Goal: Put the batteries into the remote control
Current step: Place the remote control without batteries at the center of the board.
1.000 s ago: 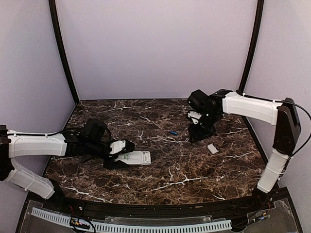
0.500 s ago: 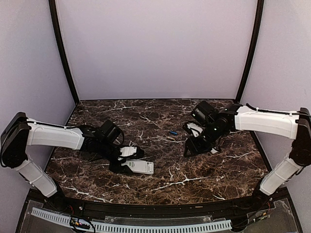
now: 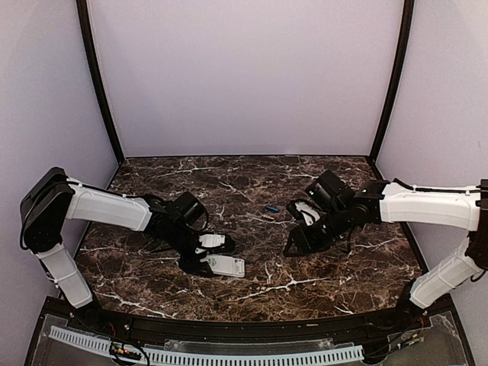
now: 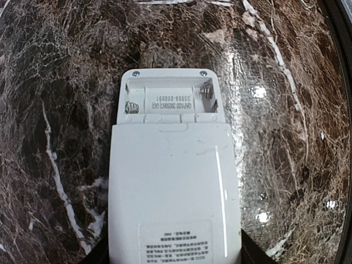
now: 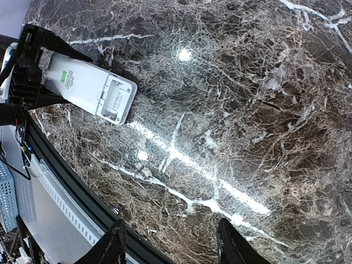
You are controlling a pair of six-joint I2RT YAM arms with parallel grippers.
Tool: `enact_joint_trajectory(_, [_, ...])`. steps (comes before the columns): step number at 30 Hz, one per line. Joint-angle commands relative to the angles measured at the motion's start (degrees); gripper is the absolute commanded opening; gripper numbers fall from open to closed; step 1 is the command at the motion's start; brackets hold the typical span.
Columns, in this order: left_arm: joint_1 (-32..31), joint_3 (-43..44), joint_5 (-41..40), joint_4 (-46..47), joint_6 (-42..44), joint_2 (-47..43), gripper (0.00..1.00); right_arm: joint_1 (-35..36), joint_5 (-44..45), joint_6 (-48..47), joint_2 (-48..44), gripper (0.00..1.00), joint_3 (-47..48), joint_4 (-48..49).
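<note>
I should release the remote control from my left gripper on the marble [image 3: 248, 271] [image 4: 187, 55] just past the remote's open battery bay.
The white remote control [image 4: 173, 181] is held back up just above the marble, its open battery bay [image 4: 170, 102] showing bare springs and a printed label. My left gripper [image 4: 173, 258] is shut on the remote's label end, one black finger at each long side. From above, the left gripper [image 3: 212, 258] and remote control [image 3: 227, 265] sit left of centre near the front. A small blue battery [image 3: 271, 207] lies beside another one mid-table. Right of it, my right gripper [image 3: 299, 242] hangs open over bare marble. The right wrist view shows the right gripper [image 5: 171, 242] empty and the remote control [image 5: 91, 85] far left.
The table's black front rim [image 5: 66, 181] runs just left of my right fingers, with a white slotted cable tray [image 3: 206, 354] beyond it. Purple walls and two black corner posts [image 3: 99, 84] close in the back and sides.
My left arm has carried the remote rightward and toward the front edge. My right gripper has swung left and nearer, and its jaws have widened a little.
</note>
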Motion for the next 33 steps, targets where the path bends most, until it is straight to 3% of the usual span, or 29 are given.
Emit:
enact_joint_trajectory(1, [-2.4,2.1,-4.4,-3.5,-3.2,1.8,0.00,0.3,2.3,0.9,-0.5,0.53,-0.7,3.1])
enact_joint_trajectory(9, [-7.4,3.6,-7.3,-3.2,-12.3,3.2,0.05,0.3,0.8,2.7,1.6,0.53,-2.6,7.1])
enact_joint_trajectory(12, [-9.4,4.7,-14.4,0.0,-24.7,3.3,0.02,0.3,0.4,3.5,2.0,0.53,-2.9,8.7])
enact_joint_trajectory(15, [-15.2,3.8,-25.4,5.1,-31.8,1.8,0.00,0.3,2.2,3.9,2.3,0.53,-2.0,7.8])
enact_joint_trajectory(19, [-17.4,5.8,-22.5,3.9,-43.1,2.2,0.00,0.3,4.5,3.8,3.3,0.54,0.5,5.9])
enact_joint_trajectory(22, [-18.0,1.0,-24.7,7.2,-47.3,2.2,0.00,0.2,4.9,3.1,4.8,0.54,2.7,5.2])
enact_joint_trajectory(28, [-17.9,-10.8,-20.0,21.4,-48.1,1.8,0.03,-2.4,-0.3,-0.8,9.2,0.54,8.6,5.7])
enact_joint_trajectory(33, [-17.9,-15.2,-16.5,25.9,-49.7,3.7,0.04,-4.0,4.1,-7.5,12.4,0.49,13.2,1.1])
